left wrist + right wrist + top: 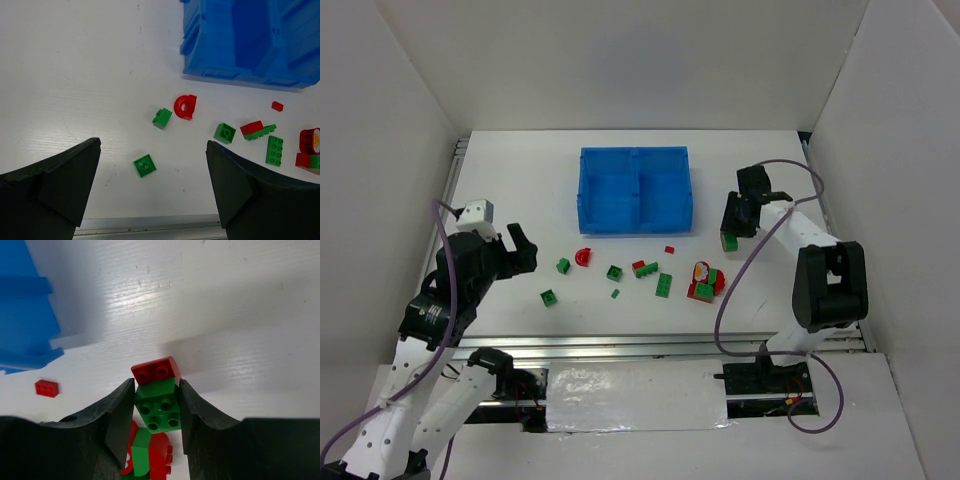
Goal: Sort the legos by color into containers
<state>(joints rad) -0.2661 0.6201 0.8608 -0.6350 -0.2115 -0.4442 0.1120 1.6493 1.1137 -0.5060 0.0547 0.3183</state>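
Note:
I see that the green lego in my right gripper is joined to a red lego, so next I grip the red lego (156, 370) with my left gripper to pull them apart before sorting.
My right gripper (156, 402) is shut on a green lego (159, 410) with a red lego (156, 370) joined to it. In the top view it (732, 236) hangs just right of the blue tray (635, 232), whose two containers are side by side. Other legos lie loose in front of the tray: a red curved piece (584, 256), green bricks (563, 265) (614, 272) (549, 297), a long green one (664, 285) and a red-green cluster (705, 282). My left gripper (152, 150) is open above a green brick (144, 165), holding nothing.
White walls enclose the table on three sides. A metal rail (150, 225) runs along the near edge. A tiny red brick (46, 388) lies near the tray corner (30, 357). The right arm's purple cable (740, 280) loops over the table.

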